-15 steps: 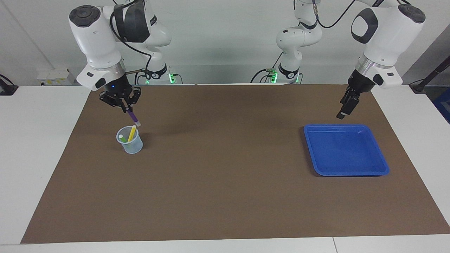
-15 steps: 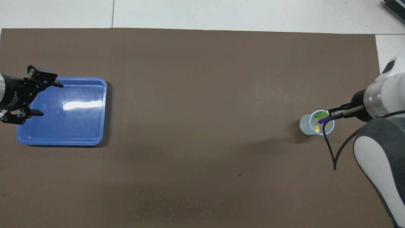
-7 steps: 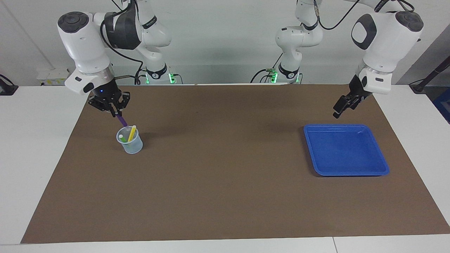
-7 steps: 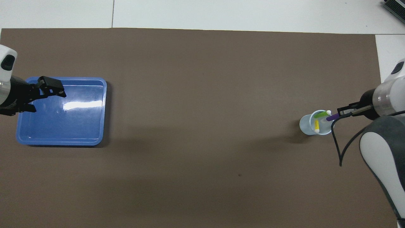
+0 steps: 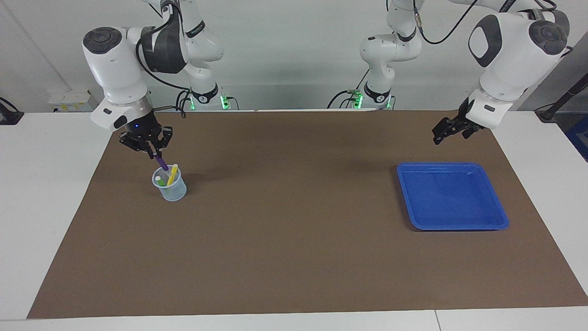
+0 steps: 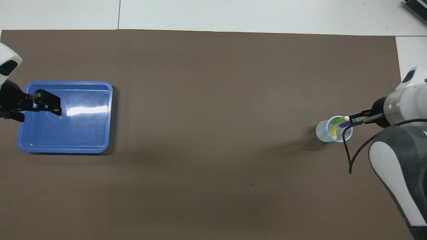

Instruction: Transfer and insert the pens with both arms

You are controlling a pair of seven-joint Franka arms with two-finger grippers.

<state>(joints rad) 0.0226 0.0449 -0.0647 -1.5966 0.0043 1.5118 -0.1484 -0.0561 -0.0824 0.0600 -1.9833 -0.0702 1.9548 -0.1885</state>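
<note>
The robot's right gripper will release the purple pen inside the light blue plastic cup (image 6: 331, 133), next to the yellow pen.
A light blue plastic cup (image 5: 173, 189) (image 6: 325, 133) stands toward the right arm's end of the table. In it lean the yellow pen (image 5: 172, 174) (image 6: 333, 132) and the green pen (image 5: 159, 181) (image 6: 337, 121). My right gripper (image 5: 152, 152) (image 6: 354, 120) hangs just over the cup, shut on the upper end of the purple pen (image 5: 161, 162) (image 6: 344, 124). That pen slants down, its lower end at the cup's mouth. My left gripper (image 5: 444, 133) (image 6: 49, 104) is open, holds nothing and is raised over the blue tray's edge that lies nearer the arms' bases.
The blue tray (image 5: 455, 225) (image 6: 66, 149) lies toward the left arm's end of the brown mat (image 5: 294, 257), with nothing in it. The two arms' own white bases, with green lights, stand at the table's edge.
My right gripper has shifted the purple pen a little and lowered its end to the cup's mouth. My left gripper has turned and stayed at about the same height.
</note>
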